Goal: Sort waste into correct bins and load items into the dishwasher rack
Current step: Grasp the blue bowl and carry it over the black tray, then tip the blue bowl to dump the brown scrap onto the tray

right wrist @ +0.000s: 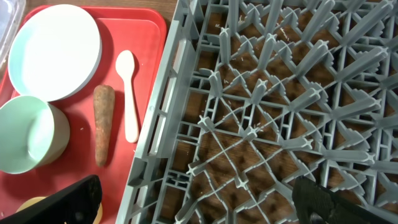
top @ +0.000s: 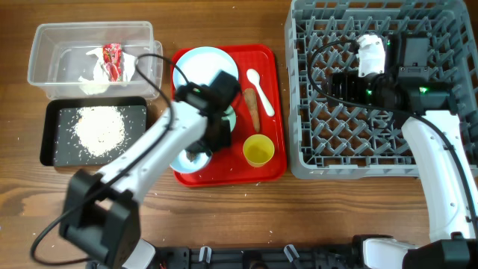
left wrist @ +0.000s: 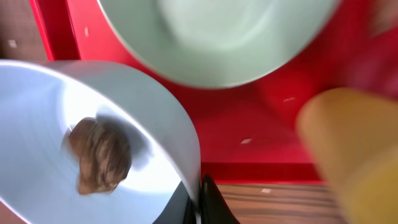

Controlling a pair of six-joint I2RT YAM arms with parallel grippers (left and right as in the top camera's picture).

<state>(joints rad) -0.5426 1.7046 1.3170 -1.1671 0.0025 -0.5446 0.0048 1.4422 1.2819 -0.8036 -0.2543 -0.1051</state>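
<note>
My left gripper has the pale blue bowl, now at the front of the red tray. It will let go of it at the front of the red tray [top: 208,162] beside the yellow cup.
My left gripper [top: 211,142] is shut on the rim of the pale blue bowl [top: 187,161] at the front left of the red tray. In the left wrist view its jaws [left wrist: 200,202] pinch the bowl's wall [left wrist: 155,112], and a small brown lump [left wrist: 99,155] lies inside. The mint-green bowl [top: 230,118] is partly hidden under the arm. The pale blue plate [top: 203,67], white spoon [top: 260,90], carrot piece [top: 252,110] and yellow cup [top: 258,150] are on the tray. My right gripper [right wrist: 193,205] is open and empty over the grey rack [top: 358,149].
The clear tub [top: 45,45] at the back left holds the red-and-white wrapper [top: 113,61]. The black tray [top: 51,134] in front of it holds white rice grains [top: 99,128]. The red tray [top: 224,51] lies between the bins and the rack.
</note>
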